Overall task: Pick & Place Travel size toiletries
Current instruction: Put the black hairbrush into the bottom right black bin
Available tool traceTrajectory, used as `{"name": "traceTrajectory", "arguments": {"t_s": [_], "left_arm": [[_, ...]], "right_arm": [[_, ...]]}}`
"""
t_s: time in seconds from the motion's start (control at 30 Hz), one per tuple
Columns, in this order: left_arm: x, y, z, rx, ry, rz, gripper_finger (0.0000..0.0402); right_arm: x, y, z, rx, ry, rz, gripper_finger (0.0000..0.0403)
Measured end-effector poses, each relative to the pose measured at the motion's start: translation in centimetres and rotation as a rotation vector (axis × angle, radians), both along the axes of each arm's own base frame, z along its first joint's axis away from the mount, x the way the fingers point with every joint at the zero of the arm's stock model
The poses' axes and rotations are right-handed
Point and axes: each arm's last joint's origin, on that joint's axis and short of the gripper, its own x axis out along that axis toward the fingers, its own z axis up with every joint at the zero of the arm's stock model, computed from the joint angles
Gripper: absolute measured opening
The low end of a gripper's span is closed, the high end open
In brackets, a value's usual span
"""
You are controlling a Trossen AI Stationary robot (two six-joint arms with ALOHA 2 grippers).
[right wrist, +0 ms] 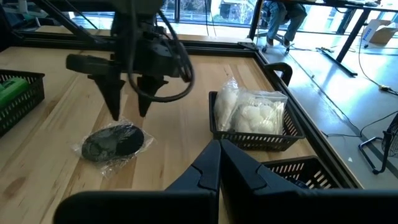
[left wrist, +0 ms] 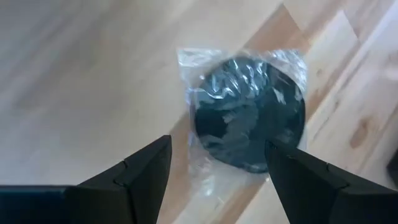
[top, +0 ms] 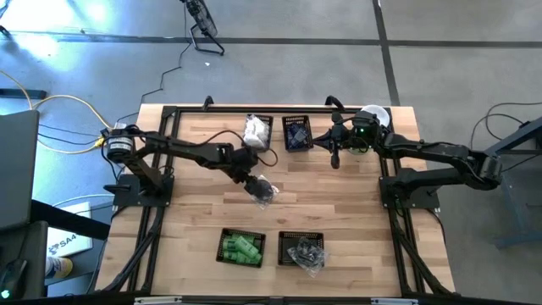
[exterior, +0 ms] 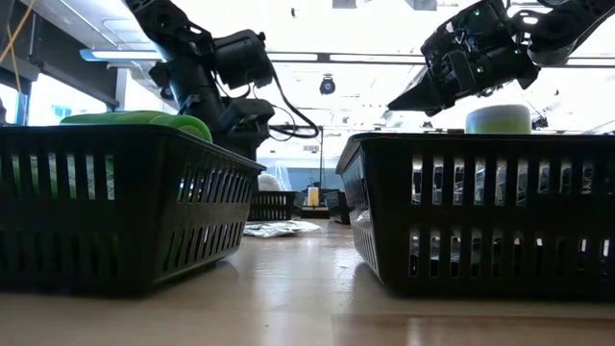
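I need to lower my open left gripper next and pinch the disc's near edge (left wrist: 239,165), as the dark disc lies flat and is wider than the gripper's opening.
A dark round disc in a clear crinkly wrapper (left wrist: 249,112) lies flat on the wooden table near its middle (top: 265,192), also seen in the right wrist view (right wrist: 114,142). My left gripper (left wrist: 217,165) hangs over it, open, fingers pointing down, one on either side of the disc's edge and just above it (right wrist: 129,111); I see no touch. My right gripper (right wrist: 217,152) is shut and empty, up in the air near the far right baskets (top: 334,158). Other toiletries lie in the baskets.
Two black mesh baskets stand at the far edge: one with white packets (top: 258,130) (right wrist: 252,118), one with dark blue pieces (top: 297,133). Two stand at the near edge: green bottles (top: 241,247), clear-wrapped dark bits (top: 303,252). A pale-green cylinder with a white lid (top: 373,114) stands far right.
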Motion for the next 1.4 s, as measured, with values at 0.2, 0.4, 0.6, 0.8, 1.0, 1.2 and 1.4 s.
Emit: {"name": "traceTrajectory", "arguments": {"t_s": [0.2, 0.4, 0.6, 0.8, 1.0, 1.2, 1.4], "left_arm": [[0.3, 0.0, -1.1, -0.023, 0.026, -0.002, 0.0253], [1.4, 0.1, -2.4, -0.086, -0.008, 0.001, 0.0253], [1.5, 0.1, -2.5, -0.073, -0.001, 0.027, 0.0253], [1.4, 0.2, -2.6, -0.058, 0.006, 0.035, 0.0252], [1.3, 0.2, -2.7, -0.042, 0.021, 0.036, 0.0207], [1.1, 0.3, -2.9, -0.006, 0.055, 0.040, 0.0132], [1.0, 0.3, -3.0, -0.008, 0.058, 0.040, 0.0076]], "right_arm": [[0.0, 0.0, -0.1, 0.003, 0.005, 0.000, 0.0003], [0.0, 0.0, -0.1, 0.004, 0.007, 0.001, 0.0003], [0.0, 0.0, -0.1, 0.004, 0.007, 0.000, 0.0003], [0.0, 0.0, -0.1, 0.003, 0.007, 0.000, 0.0003], [0.0, 0.0, -0.1, 0.003, 0.007, 0.000, 0.0003], [0.0, 0.0, -0.1, 0.003, 0.006, 0.000, 0.0003], [0.0, 0.0, -0.1, 0.003, 0.007, 0.000, 0.0003]]}}
